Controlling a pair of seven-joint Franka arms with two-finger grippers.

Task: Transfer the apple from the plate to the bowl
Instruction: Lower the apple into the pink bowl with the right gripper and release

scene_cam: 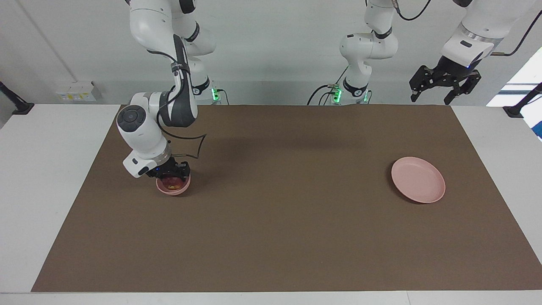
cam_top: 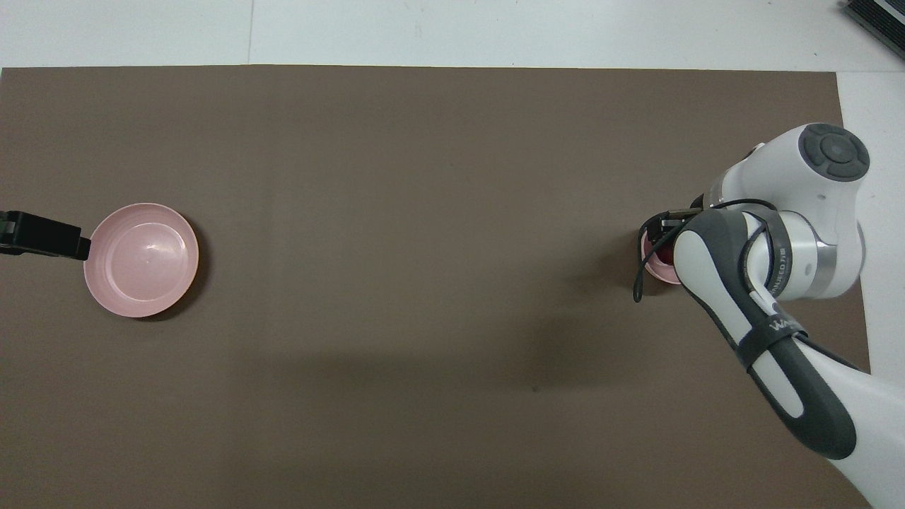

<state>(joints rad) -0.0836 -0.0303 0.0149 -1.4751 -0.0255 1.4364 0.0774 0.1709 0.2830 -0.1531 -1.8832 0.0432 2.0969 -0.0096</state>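
Next, I release the dark red apple with my right gripper inside the small pink bowl (cam_top: 672,254) on the brown mat.
The small pink bowl (scene_cam: 178,190) stands toward the right arm's end of the table. The dark red apple (scene_cam: 172,183) with its yellowish patch lies inside it. My right gripper (scene_cam: 173,177) is down at the bowl, right on top of the apple. In the overhead view the right arm covers most of the bowl (cam_top: 656,269), and only a red sliver of the apple (cam_top: 665,252) shows. The flat pink plate (scene_cam: 418,179) lies bare toward the left arm's end and also shows in the overhead view (cam_top: 141,259). My left gripper (scene_cam: 432,98) waits open, high in the air.
A brown mat (scene_cam: 279,220) covers the table, with white table surface (scene_cam: 42,178) around it. In the overhead view the left gripper's dark tip (cam_top: 42,237) shows at the picture's edge beside the plate.
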